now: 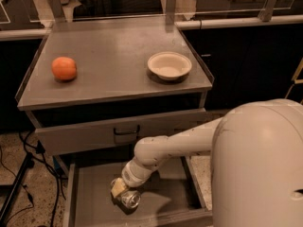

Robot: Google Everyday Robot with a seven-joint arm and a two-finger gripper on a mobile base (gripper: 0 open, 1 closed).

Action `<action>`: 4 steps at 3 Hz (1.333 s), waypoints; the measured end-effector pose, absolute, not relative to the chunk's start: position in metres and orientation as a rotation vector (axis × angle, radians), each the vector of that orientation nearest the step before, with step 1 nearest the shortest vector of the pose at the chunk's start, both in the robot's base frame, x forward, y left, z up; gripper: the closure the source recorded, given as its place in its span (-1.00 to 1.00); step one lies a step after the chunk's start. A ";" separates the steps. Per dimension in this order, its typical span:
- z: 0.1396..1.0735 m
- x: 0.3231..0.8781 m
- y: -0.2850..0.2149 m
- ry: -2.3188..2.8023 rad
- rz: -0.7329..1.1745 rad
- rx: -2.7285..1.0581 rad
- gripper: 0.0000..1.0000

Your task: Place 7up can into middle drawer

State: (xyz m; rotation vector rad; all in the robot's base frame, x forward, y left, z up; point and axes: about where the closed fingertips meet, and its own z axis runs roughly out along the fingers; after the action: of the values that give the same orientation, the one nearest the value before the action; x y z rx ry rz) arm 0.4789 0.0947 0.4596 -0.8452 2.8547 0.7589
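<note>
I will let go of the 7up can with my gripper on the bare bottom of the open middle drawer (pixel 130 207), toward the drawer's front.
The 7up can (pixel 131 199) is small and silvery, and it lies tilted with its end towards the camera. It is low inside the open middle drawer (pixel 92 193), a shallow grey tray with a bare floor. My gripper (pixel 121 191) reaches down into the drawer from the right on a white arm. It is shut on the can, and a yellowish finger pad (pixel 116 187) shows at the can's left. I cannot tell whether the can touches the drawer floor.
An orange (pixel 64 68) and a shallow white bowl (pixel 169 65) sit on the grey cabinet top (pixel 109 65). A shut drawer front with a dark handle (pixel 126 130) is above the open drawer. Cables and a stand (pixel 19 174) are on the floor at the left.
</note>
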 end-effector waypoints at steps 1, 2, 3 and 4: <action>0.441 0.487 0.102 2.865 0.721 -0.829 1.00; 0.423 0.491 0.104 2.883 0.694 -0.797 1.00; 0.402 0.485 0.103 2.921 0.683 -0.765 1.00; 0.383 0.478 0.097 2.955 0.675 -0.730 1.00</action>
State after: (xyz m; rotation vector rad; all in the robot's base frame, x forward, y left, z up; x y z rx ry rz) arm 0.4781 0.0972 0.3829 -0.7302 2.9549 0.6753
